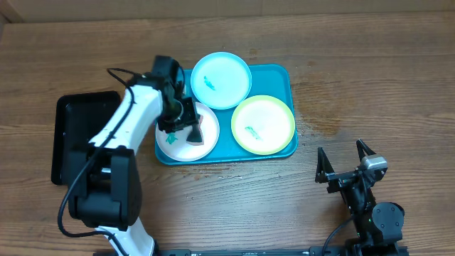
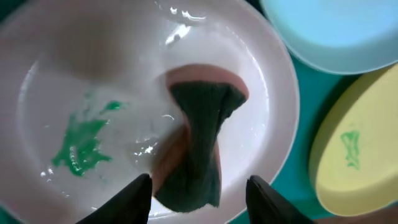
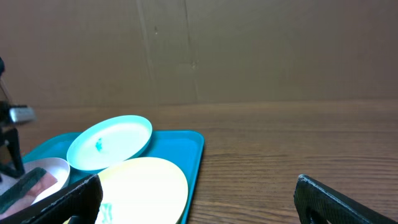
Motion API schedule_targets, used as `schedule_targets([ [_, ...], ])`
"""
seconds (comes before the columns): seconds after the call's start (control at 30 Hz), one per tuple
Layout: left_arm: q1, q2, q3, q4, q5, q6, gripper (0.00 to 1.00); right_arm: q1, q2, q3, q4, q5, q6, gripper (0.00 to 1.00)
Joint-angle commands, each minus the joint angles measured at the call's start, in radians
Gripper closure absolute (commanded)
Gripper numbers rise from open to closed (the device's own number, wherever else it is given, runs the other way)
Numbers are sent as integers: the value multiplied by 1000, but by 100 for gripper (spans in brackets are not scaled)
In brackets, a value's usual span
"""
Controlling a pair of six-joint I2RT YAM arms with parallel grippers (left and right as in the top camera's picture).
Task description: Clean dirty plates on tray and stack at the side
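My left gripper needs to take its pinched middle (image 2: pixel 202 135), as its fingers are at the sponge's near end, and my right gripper needs to steady the white plate's rim.
The turquoise tray (image 1: pixel 284 78) holds three plates. The white plate (image 1: pixel 178 146) lies at its left, with a green smear (image 2: pixel 81 143) in the left wrist view. A sponge (image 2: pixel 199 143), brown with a dark green face, lies on this plate, pinched at its middle. My left gripper (image 2: pixel 198 193) is open just above the plate, its fingers either side of the sponge's near end; the right finger is apart from it. The pale cyan plate (image 1: pixel 221 80) and yellow-green plate (image 1: pixel 263 124) carry small teal smears. My right gripper (image 1: pixel 343 156) is open and empty over the table, right of the tray.
A smaller black tray (image 1: pixel 78 121) lies left of the turquoise tray, under my left arm. A cardboard wall (image 3: pixel 186 50) stands behind the table. Bare wooden tabletop (image 1: pixel 370 85) lies right of the tray.
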Motion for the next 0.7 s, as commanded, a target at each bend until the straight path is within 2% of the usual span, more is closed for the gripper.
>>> schedule_targets([
  [0.0, 21, -7, 93, -60, 49, 37, 50, 7, -7, -10, 4, 6, 4, 0],
  [0.1, 6, -6, 62, -56, 3, 80, 44, 7, -7, -10, 4, 6, 4, 0],
  [0.2, -16, -6, -2, 9, -37, 80, 43, 7, -7, -10, 4, 6, 4, 0],
  [0.57, -50, -6, -157, 194, -38, 80, 47, 7, -7, -10, 4, 6, 4, 0],
  [0.67, -50, -6, -169, 221, -42, 81, 52, 7, -7, -10, 4, 6, 4, 0],
])
